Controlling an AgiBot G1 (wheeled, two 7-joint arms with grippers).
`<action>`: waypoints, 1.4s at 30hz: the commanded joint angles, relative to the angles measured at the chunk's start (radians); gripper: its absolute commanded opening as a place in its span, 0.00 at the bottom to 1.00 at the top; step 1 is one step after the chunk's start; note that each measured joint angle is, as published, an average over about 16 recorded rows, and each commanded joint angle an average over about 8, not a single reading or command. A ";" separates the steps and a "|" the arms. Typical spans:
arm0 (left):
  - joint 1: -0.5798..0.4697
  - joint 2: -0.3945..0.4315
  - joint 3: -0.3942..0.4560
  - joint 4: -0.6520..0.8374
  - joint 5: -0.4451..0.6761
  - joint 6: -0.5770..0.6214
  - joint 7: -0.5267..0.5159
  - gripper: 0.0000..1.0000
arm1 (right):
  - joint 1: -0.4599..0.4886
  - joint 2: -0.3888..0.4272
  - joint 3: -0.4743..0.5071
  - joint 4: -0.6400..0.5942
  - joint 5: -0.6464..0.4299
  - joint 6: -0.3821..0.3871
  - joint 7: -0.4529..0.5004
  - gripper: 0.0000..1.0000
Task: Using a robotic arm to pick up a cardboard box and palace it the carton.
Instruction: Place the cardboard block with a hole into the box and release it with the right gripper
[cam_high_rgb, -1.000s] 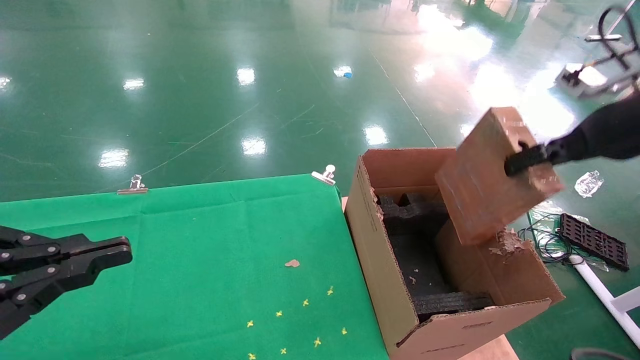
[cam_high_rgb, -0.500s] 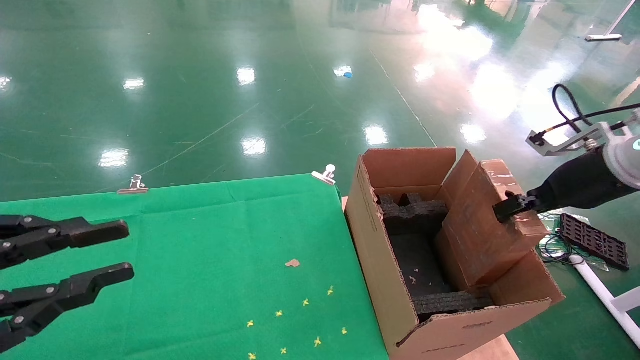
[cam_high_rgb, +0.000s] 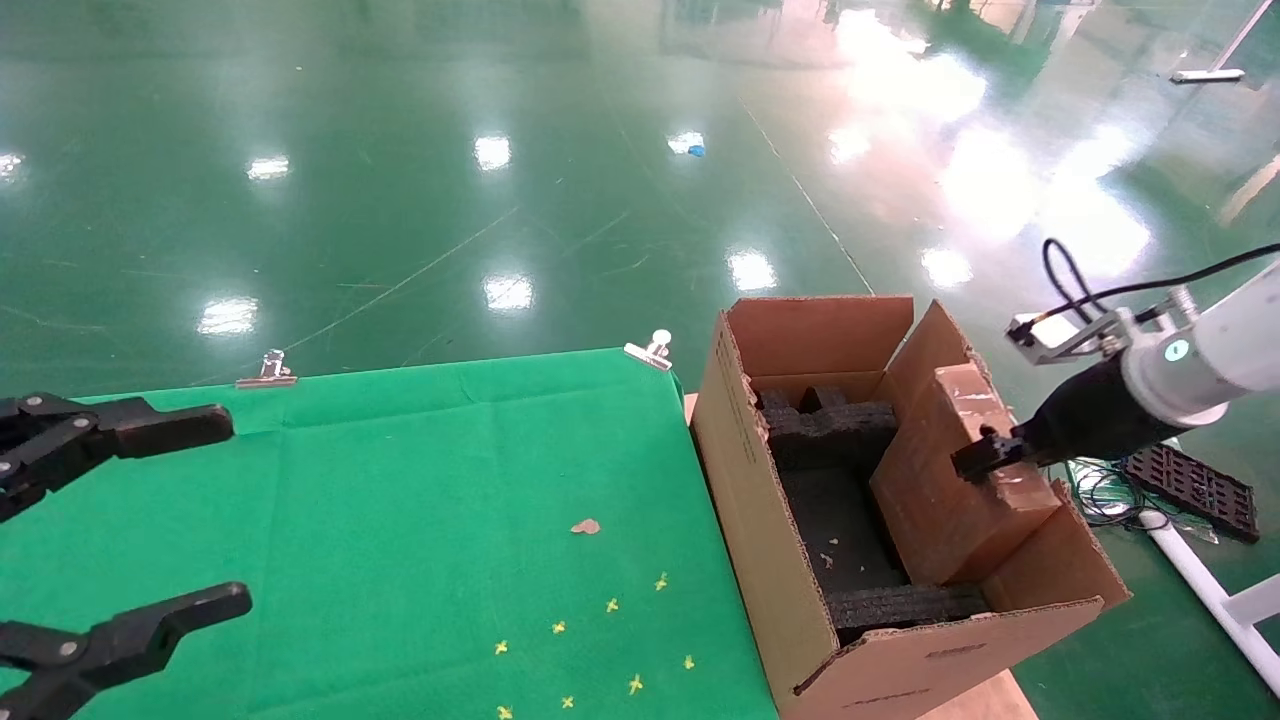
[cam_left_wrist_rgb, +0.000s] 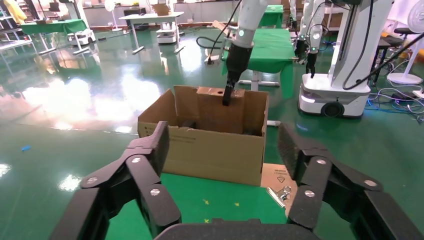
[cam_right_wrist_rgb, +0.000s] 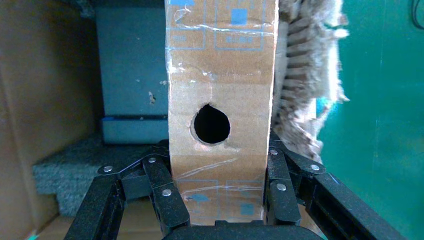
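The robot's right gripper needs to release the cardboard box in the carton (cam_high_rgb: 908, 527) (cam_right_wrist_rgb: 230, 83) between the dark panel and the torn flap.
The small cardboard box (cam_high_rgb: 940, 490) is held upright partway down in the large carton (cam_high_rgb: 765, 540), against its right flap, lower end down by the black foam (cam_high_rgb: 830, 430). The robotic arm (cam_high_rgb: 1215, 350) reaches in from the right. My right gripper (cam_high_rgb: 985, 455) is shut on the box's upper end. In the right wrist view the box (cam_right_wrist_rgb: 220, 85) with a round hole sits between the fingers (cam_right_wrist_rgb: 160, 185), and the torn flap (cam_right_wrist_rgb: 305, 85) is beside it. My left gripper (cam_high_rgb: 220, 512) is wide open and empty over the green table at the left. The left wrist view shows the carton (cam_left_wrist_rgb: 210, 150) ahead.
The green cloth table (cam_high_rgb: 400, 450) has metal clips (cam_high_rgb: 268, 370) at its far edge, a cardboard scrap (cam_high_rgb: 584, 526) and small yellow marks. On the floor right of the carton lie a black tray (cam_high_rgb: 1190, 480) and cables. Other robots (cam_left_wrist_rgb: 345, 50) stand beyond.
My right gripper has come down with the cardboard box, from above the carton to inside it. My left gripper has opened from nearly shut to wide open.
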 joint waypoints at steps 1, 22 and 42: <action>0.000 0.000 0.000 0.000 0.000 0.000 0.000 1.00 | -0.029 -0.012 0.002 -0.015 0.008 0.018 -0.004 0.00; 0.000 -0.001 0.001 0.000 -0.001 -0.001 0.001 1.00 | -0.132 -0.077 0.038 -0.161 0.072 0.071 -0.091 1.00; -0.001 -0.001 0.002 0.000 -0.002 -0.001 0.001 1.00 | -0.109 -0.111 0.037 -0.235 0.069 0.046 -0.125 1.00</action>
